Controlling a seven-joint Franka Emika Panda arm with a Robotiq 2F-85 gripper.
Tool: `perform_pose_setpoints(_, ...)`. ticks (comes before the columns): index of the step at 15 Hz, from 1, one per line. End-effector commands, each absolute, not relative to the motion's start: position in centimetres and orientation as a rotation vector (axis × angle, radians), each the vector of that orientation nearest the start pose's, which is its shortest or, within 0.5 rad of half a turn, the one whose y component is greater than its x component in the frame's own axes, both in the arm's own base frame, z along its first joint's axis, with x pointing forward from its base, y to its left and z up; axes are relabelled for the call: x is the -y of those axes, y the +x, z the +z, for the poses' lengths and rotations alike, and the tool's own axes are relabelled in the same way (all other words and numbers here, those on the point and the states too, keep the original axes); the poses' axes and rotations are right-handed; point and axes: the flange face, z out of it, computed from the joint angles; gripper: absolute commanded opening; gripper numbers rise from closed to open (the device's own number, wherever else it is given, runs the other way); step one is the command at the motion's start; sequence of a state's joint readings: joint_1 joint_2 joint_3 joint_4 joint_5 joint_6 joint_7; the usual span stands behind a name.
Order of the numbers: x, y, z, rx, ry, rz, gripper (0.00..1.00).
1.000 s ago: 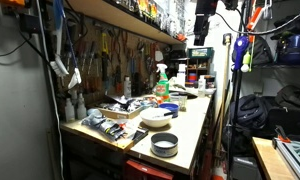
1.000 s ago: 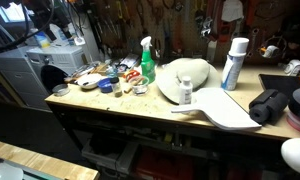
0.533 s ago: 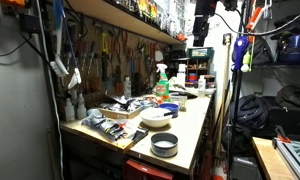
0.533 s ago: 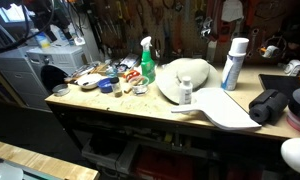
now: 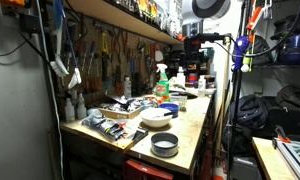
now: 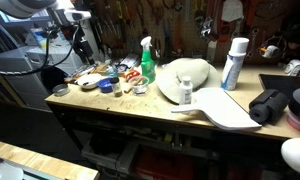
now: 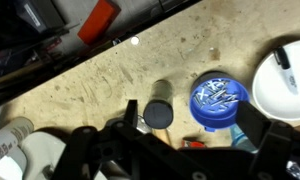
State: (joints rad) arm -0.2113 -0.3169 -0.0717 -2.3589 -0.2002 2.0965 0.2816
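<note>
The upright cylinder stands beside the blue dish of screws on the bench. My gripper needs to close on its black cap (image 5: 182, 98) (image 7: 158, 113).
In the wrist view my gripper (image 7: 193, 125) is open and empty above a worn wooden bench top (image 7: 100, 85). Its two dark fingers (image 7: 133, 115) stand wide apart. Between them, below, lie a blue dish of screws (image 7: 218, 100) and a black round-capped cylinder (image 7: 158, 113). A white bowl (image 7: 287, 85) sits at the right edge. In both exterior views the arm hangs over the cluttered end of the bench, with the gripper (image 5: 194, 52) (image 6: 83, 42) well above the surface and touching nothing.
A green spray bottle (image 6: 146, 62) (image 5: 161, 80), a white spray can (image 6: 233, 62), a large white bowl (image 6: 185, 80) and a black roll (image 6: 273, 104) stand on the bench. Tools hang on the back wall. A metal tin (image 5: 164, 144) sits near the bench end.
The arm has swung down over the cluttered end of the bench in both exterior views. The objects on the bench have not moved.
</note>
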Motion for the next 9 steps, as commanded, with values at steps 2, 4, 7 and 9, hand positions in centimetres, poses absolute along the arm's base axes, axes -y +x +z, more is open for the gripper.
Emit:
perform_pose_setpoints(2, 18.6, 43.8, 40.4, -1.026, -3.021, 0.126, 1.00)
perform_pose_setpoints(4, 18.0, 43.6, 40.7, -0.987, -3.069, 0.089, 1.00)
perform_pose_setpoints(7, 18.8, 43.9, 40.0, -1.020, -3.040, 0.111, 1.00)
perform_pose_setpoints(9, 19.2, 44.3, 39.7, -1.065, -3.024, 0.059, 1.00)
